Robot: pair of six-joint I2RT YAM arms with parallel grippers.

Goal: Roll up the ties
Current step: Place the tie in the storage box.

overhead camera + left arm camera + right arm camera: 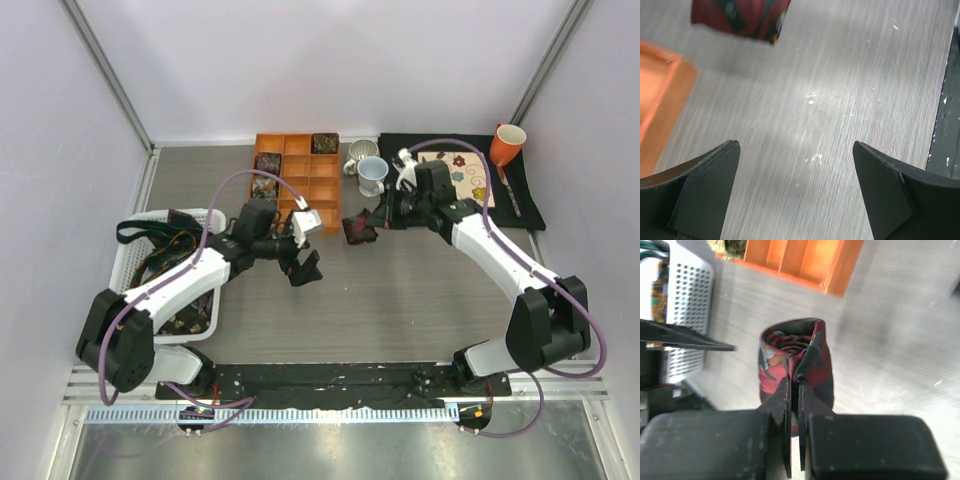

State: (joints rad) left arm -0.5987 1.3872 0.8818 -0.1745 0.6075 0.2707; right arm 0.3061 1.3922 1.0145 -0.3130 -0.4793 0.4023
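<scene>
The robot's right gripper needs to release the maroon rolled tie in the orange tray's front corner compartment [323, 214] [809, 261] closest to the pale mugs.
A maroon rolled tie [358, 230] hangs just above the table right of the orange tray, and my right gripper [385, 218] is shut on it. In the right wrist view the jaws [795, 381] pinch a fold at the top of the maroon roll [777, 362]. My left gripper [301, 266] is open and empty, left of and nearer than the roll. Its fingers [715, 175] spread wide over bare table, with the maroon roll [740, 17] at the top edge. Loose ties [165, 268] fill the white basket. Four rolled ties [324, 143] sit in tray compartments.
The orange compartment tray [315, 185] stands at the back centre, and its corner [660, 95] shows in the left wrist view. The white basket [215, 216] is at the left. Two pale mugs [372, 175], an orange mug [507, 143] and a black placemat [520, 195] lie at the back right.
</scene>
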